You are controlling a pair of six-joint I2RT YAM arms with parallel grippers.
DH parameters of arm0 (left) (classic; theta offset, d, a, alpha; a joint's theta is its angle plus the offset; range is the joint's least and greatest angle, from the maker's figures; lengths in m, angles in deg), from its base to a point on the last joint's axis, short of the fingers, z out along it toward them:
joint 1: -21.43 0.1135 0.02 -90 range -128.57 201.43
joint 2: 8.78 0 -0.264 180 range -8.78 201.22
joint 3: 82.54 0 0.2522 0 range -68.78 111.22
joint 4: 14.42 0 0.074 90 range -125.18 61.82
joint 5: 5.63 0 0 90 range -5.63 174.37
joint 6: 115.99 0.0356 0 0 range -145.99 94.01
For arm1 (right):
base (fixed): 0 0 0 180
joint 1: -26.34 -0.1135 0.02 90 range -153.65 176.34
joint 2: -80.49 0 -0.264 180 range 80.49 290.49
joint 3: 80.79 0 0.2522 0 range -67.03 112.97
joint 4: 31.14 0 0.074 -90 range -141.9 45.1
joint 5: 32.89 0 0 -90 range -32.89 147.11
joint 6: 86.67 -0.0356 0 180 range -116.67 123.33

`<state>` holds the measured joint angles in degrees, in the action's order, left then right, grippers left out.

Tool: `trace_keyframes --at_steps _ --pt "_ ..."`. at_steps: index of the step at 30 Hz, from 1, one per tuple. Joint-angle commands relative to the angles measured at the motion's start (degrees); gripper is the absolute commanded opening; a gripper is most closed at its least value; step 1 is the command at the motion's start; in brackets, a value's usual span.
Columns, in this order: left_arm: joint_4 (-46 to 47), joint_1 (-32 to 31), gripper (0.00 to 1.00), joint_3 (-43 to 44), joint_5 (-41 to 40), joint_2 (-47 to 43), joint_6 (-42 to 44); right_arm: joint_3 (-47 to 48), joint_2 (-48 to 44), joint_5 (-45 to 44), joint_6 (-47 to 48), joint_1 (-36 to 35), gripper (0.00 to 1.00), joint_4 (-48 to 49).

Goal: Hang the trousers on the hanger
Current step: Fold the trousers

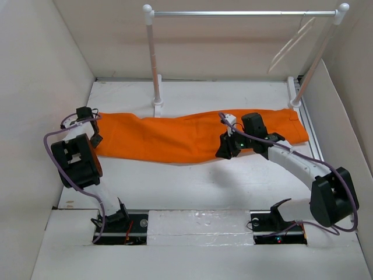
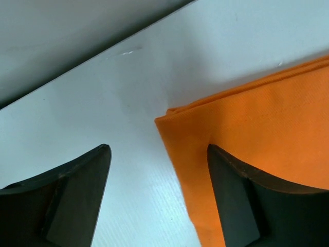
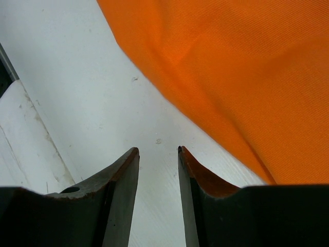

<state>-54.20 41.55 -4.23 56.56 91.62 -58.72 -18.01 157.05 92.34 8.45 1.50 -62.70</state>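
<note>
The trousers are bowed with the waist end by the rack's foot, so the robot's left gripper will take the leg end (image 2: 187,175), its right gripper the waist, and both should pull them nearer.
The orange trousers (image 1: 175,135) lie flat across the table, legs to the left. The cream-white hanger (image 1: 291,42) hangs from the rack's bar at the back right. My left gripper (image 1: 94,134) is open at the trousers' left end. In the left wrist view (image 2: 159,149) the cloth's corner (image 2: 247,123) lies between the wide-apart fingers, one finger over the cloth. My right gripper (image 1: 226,150) is at the trousers' near edge, right of the middle. In the right wrist view (image 3: 158,149) it is open with a narrow gap, empty, over bare table beside the cloth (image 3: 231,67).
A rack with white posts (image 1: 152,58) and a silver bar (image 1: 245,13) stands at the back. White walls enclose the table on the left, right and back. A rail (image 1: 309,125) runs along the right side.
</note>
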Motion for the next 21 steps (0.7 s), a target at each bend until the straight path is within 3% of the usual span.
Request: trace_keyframes --at_steps 1,3,8,14,19,21 --pt "-0.61 0.36 0.72 -2.32 -0.32 -4.86 0.12 0.56 -2.46 -0.68 0.15 -0.56 0.42 0.05" --pt "-0.61 0.36 0.80 -4.43 0.56 -7.13 0.39 0.64 -2.99 -0.94 -0.11 0.14 0.45 -0.39" --pt "4.12 0.36 0.82 -12.76 10.30 -12.76 0.91 0.20 -4.22 -0.68 -0.73 2.07 0.54 -0.57" --pt "12.21 0.36 0.85 -15.52 20.60 -13.48 -1.10 -0.41 -3.43 0.99 -1.26 2.08 0.55 0.48" --pt "13.63 0.36 0.81 -12.35 20.70 -6.10 -1.98 -1.73 -3.69 -0.15 -1.52 2.08 0.56 0.31" --pt "13.19 0.36 0.70 -11.03 19.64 -3.65 -2.16 -2.34 -4.66 -1.03 -1.70 2.77 0.58 -0.21"
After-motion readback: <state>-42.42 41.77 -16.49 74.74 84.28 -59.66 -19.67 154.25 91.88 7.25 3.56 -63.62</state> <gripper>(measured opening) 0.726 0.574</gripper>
